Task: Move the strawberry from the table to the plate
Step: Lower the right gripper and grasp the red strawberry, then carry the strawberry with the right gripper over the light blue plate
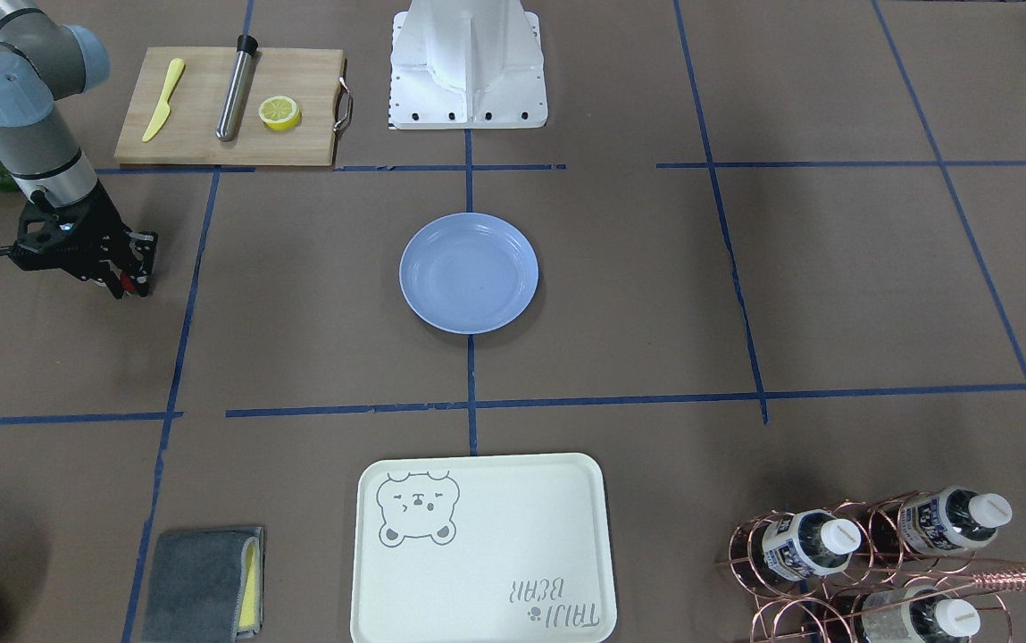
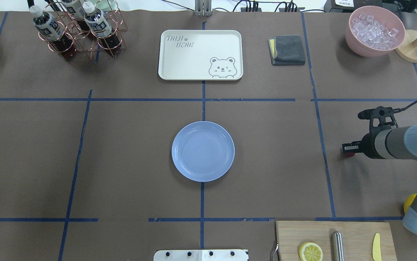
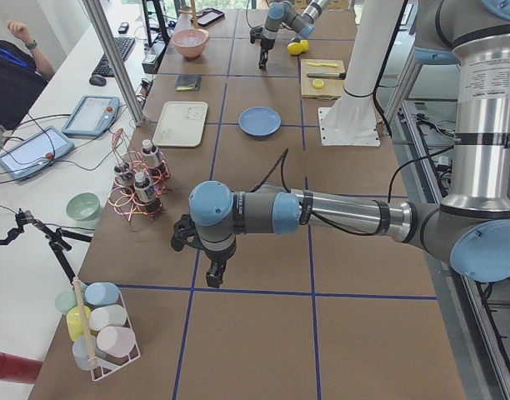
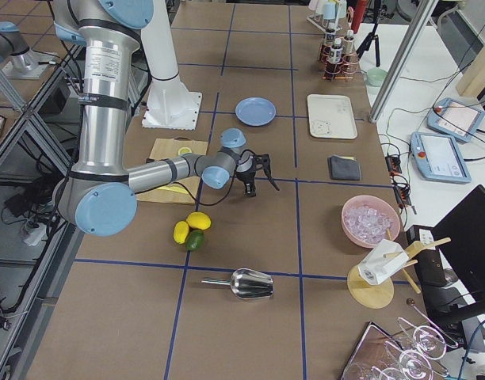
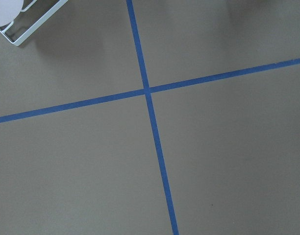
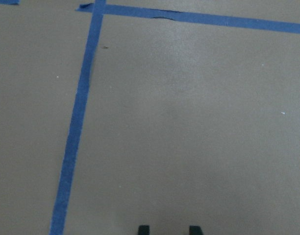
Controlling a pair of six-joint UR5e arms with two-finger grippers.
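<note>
The robot's right gripper should release the strawberry on the middle of the light blue plate point(image 1: 467, 272).
The strawberry point(image 1: 126, 285) shows as a small red spot between the fingertips of my right gripper point(image 1: 130, 277), which is shut on it at the table's right side, close above the brown paper table point(image 1: 316, 357). From overhead the strawberry point(image 2: 350, 154) peeks out below the right gripper point(image 2: 347, 148). In the right wrist view only two narrow-set fingertips point(image 6: 143, 229) show, over bare paper. The light blue plate point(image 1: 468, 272) lies empty at the table's centre, well away from the gripper. My left gripper point(image 3: 215, 275) hangs over the far left end; whether it is open or shut I cannot tell.
A wooden cutting board point(image 1: 196, 116) with a lemon half point(image 1: 280, 112), a yellow knife and a metal tube lies beyond the right arm. Bear-printed tray point(image 1: 481, 549), grey cloth point(image 1: 204, 580), bottle rack point(image 1: 870, 554) and ice bowl point(image 2: 375, 30) line the far edge.
</note>
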